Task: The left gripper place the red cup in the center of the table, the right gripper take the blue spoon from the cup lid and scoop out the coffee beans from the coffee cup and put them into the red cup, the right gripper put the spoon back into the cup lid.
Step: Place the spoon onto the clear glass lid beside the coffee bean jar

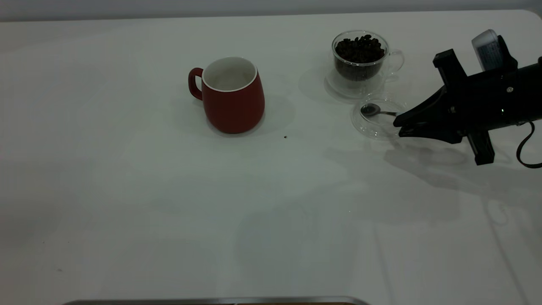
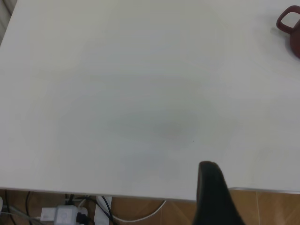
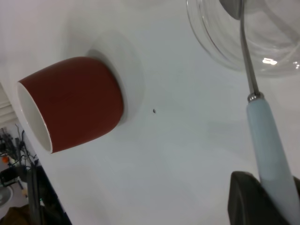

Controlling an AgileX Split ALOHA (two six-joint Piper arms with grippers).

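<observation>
The robot's right gripper should release the blue spoon across the near side of the cup lid [image 1: 386, 123] [image 3: 246, 49].
The red cup [image 1: 235, 101] stands upright near the middle of the table [image 1: 127, 190], handle to the left; it also shows in the right wrist view [image 3: 79, 101] and at the frame's edge in the left wrist view [image 2: 293, 28]. At the back right the coffee cup [image 1: 391, 61] holds coffee beans [image 1: 360, 48]. Just in front of it lies the cup lid [image 1: 374, 129], with the bowl of the blue spoon [image 1: 370, 109] resting in it. My right gripper [image 1: 398, 126] is shut on the spoon's pale handle [image 3: 269, 136] at the lid's right rim. My left gripper [image 2: 213, 187] hovers at the table's edge, far from the cup.
A single stray bean [image 1: 285, 137] lies on the table to the right of the red cup. A dark strip [image 1: 220, 301] runs along the near table edge. Cables and a power strip [image 2: 61, 213] lie on the floor beyond the near edge.
</observation>
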